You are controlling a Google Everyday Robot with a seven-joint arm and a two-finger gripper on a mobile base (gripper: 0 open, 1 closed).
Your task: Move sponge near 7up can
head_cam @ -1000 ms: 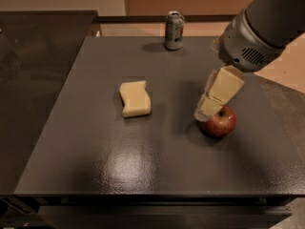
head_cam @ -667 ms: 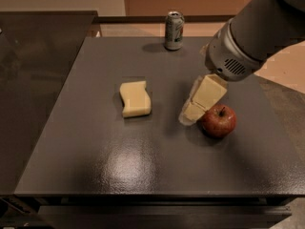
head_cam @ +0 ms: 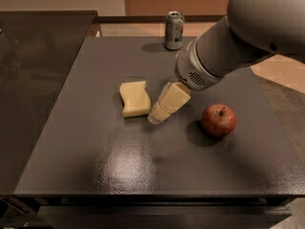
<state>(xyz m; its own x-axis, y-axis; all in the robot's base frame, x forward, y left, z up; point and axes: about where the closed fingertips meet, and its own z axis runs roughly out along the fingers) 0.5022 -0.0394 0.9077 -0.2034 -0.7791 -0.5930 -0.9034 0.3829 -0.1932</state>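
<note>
Next, I close over the pale yellow sponge's middle point(head_cam: 136, 100), to move it near the 7up can.
The pale yellow sponge point(head_cam: 134, 98) lies flat on the dark table point(head_cam: 95, 151), left of centre. The 7up can point(head_cam: 174, 30) stands upright at the table's far edge, well behind the sponge. My gripper point(head_cam: 159, 113) hangs from the grey arm coming in from the upper right. Its tan fingers point down and left, their tips just to the right of the sponge and close to the table top. It holds nothing.
A red apple point(head_cam: 218, 120) sits on the table to the right of the gripper. The table's left edge borders a dark glossy counter point(head_cam: 33, 56). A tan floor shows beyond the far and right edges.
The gripper has moved left, away from the apple, and now sits beside the sponge's right side. The sponge, can and apple have not moved.
</note>
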